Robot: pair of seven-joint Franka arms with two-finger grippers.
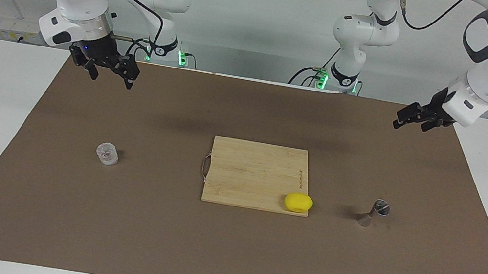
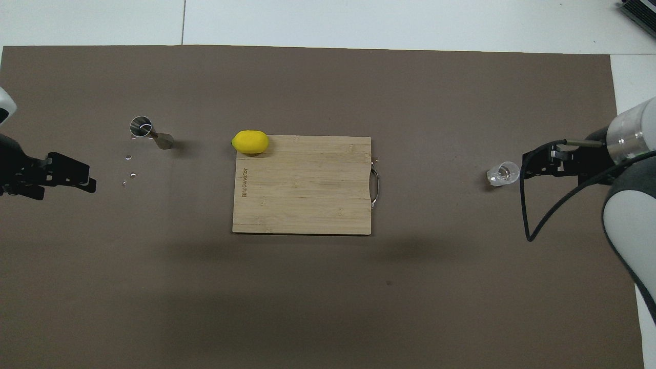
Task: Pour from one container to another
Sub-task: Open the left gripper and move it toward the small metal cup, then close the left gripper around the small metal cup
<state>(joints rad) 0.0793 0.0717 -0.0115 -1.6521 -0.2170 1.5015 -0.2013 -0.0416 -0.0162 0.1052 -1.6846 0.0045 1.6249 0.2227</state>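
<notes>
My left gripper next closes on the jigger's upper cup, above its narrow middle (image 2: 153,133).
The small clear glass cup (image 1: 107,154) (image 2: 502,173) stands upright on the brown mat toward the right arm's end. The steel hourglass jigger (image 1: 375,213) (image 2: 148,132) stands on the mat toward the left arm's end. My right gripper (image 1: 112,80) (image 2: 525,166) hangs open and empty, high in the air near the robots' edge of the mat. My left gripper (image 1: 409,124) (image 2: 84,177) is also raised, open and empty, turned sideways over the mat at its own end. Neither gripper touches anything.
A wooden cutting board (image 1: 253,168) (image 2: 302,195) lies in the middle of the mat. A yellow lemon (image 1: 298,202) (image 2: 250,142) sits at the board's corner nearest the jigger. A few small droplets (image 2: 128,166) glint on the mat beside the jigger.
</notes>
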